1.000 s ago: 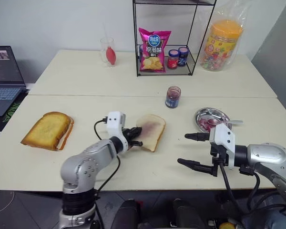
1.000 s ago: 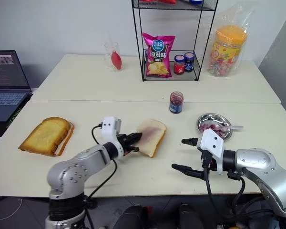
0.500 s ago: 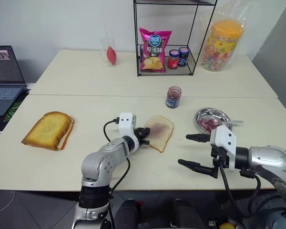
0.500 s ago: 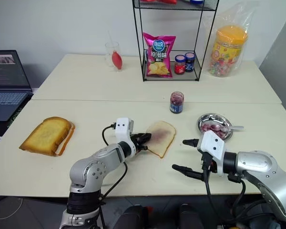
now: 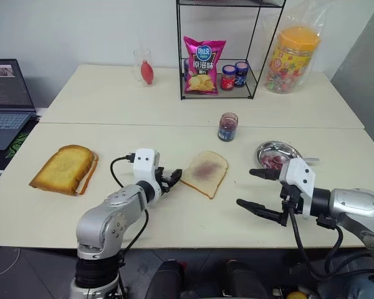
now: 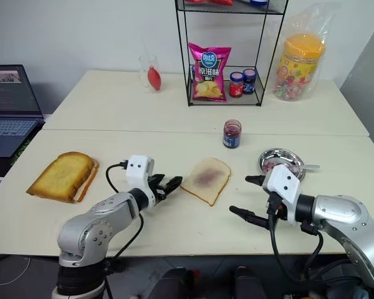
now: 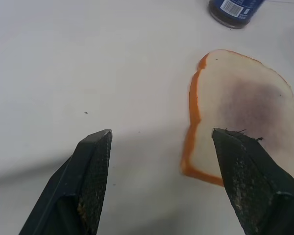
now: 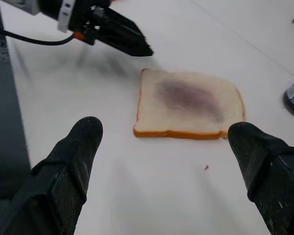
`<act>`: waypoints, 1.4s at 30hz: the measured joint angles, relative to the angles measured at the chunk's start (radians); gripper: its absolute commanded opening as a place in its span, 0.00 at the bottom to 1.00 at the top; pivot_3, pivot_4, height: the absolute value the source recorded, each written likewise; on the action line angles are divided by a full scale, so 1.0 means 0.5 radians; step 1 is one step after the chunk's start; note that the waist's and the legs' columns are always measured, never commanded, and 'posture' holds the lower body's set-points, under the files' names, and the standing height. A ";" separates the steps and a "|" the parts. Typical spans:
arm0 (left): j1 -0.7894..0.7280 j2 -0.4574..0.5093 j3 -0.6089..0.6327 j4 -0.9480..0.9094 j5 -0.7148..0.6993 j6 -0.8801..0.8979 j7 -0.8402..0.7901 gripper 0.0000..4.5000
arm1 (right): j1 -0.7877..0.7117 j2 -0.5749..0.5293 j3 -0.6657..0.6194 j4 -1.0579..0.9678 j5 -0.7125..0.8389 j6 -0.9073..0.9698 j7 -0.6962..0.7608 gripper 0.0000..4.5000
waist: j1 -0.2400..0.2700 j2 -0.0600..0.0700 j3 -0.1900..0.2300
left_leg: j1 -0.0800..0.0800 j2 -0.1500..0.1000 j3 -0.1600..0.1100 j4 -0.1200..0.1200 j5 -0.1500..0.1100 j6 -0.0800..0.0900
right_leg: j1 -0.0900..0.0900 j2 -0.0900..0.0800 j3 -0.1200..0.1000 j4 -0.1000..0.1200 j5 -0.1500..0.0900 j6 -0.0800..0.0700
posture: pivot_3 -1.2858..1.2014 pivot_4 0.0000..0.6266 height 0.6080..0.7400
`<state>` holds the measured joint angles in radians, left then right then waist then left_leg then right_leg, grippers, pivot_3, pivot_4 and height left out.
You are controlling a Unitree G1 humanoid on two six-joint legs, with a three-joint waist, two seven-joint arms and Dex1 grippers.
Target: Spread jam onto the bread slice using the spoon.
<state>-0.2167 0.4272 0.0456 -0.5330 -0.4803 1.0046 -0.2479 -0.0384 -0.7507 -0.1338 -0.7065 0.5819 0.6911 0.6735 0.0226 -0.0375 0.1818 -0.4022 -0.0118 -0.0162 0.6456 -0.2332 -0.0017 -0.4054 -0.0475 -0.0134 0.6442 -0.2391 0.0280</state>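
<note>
Next, my right gripper will go to the spoon's handle (image 5: 312,160), where it sticks out of the small metal dish, and close there.
The pale bread slice (image 5: 204,172) lies flat on the table with a purple jam stain at its centre. My left gripper (image 5: 172,179) is just left of it, open, with nothing between its fingers (image 7: 95,161) and clear of the crust. To the slice's right my right gripper (image 5: 246,187) hovers wide open and empty. The jam jar (image 5: 227,126) stands behind the slice. The spoon's handle (image 5: 309,160) sticks out of the small metal dish (image 5: 280,147), which holds some jam.
A darker toasted slice (image 5: 63,169) lies at the left. A wire rack (image 5: 215,93) at the back holds a chip bag and two small jars. A candy jar (image 5: 291,50), a glass (image 5: 143,65) and a laptop (image 5: 6,99) stand around.
My left gripper pushed the bread slice to the right, then opened, let go of its edge and drew back to the left. The right gripper stayed open, nearly still.
</note>
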 measured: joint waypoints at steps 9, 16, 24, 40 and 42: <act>-0.378 0.382 -0.403 -0.082 -0.031 -0.572 -0.983 1.00 | 0.188 0.550 -0.533 0.158 -0.102 -0.182 -0.590 1.00 | -0.005 0.009 -0.001 | 0.001 -0.003 0.007 -0.001 0.000 0.001 | 0.000 -0.004 0.005 0.000 -0.004 -0.007 | 0.52 0.24 1.00; -0.696 0.362 -0.622 0.067 0.059 -0.668 -1.196 1.00 | 0.177 0.832 -0.928 0.389 0.150 -0.074 -0.959 1.00 | -0.010 0.012 -0.001 | 0.002 0.007 0.003 -0.001 0.000 0.001 | 0.001 0.017 0.006 0.003 -0.004 -0.010 | 0.52 0.24 1.00; -0.792 0.279 -0.863 0.279 0.270 -0.765 -1.261 1.00 | -0.129 0.908 -1.036 0.913 0.417 0.060 -1.138 1.00 | -0.057 0.021 0.003 | 0.004 0.008 0.006 -0.001 0.000 0.001 | 0.000 0.024 0.010 0.005 0.002 -0.001 | 0.52 0.24 1.00; -0.894 0.152 -0.870 0.378 0.355 -0.797 -1.279 1.00 | -0.572 0.796 -1.069 1.674 0.685 0.143 -1.041 1.00 | -0.052 0.026 0.005 | 0.003 0.008 0.006 -0.001 0.000 0.002 | 0.000 0.026 0.010 0.005 0.003 0.002 | 0.52 0.24 1.00; -0.895 0.149 -0.870 0.378 0.360 -0.796 -1.279 1.00 | -0.593 0.785 -1.062 1.728 0.685 0.145 -1.012 1.00 | -0.052 0.026 0.005 | 0.003 0.008 0.006 -0.001 0.000 0.002 | 0.000 0.026 0.010 0.004 0.004 0.002 | 0.52 0.24 1.00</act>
<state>-0.6641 0.5019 -0.3894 -0.3442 -0.3003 0.6067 -0.8875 -0.3350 -0.3582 -0.6650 0.1575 0.9246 0.7636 0.1673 -0.0032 -0.0245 0.1842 -0.4008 -0.0077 -0.0133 0.6449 -0.2331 -0.0009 -0.4056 -0.0346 -0.0086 0.6464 -0.2373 0.0290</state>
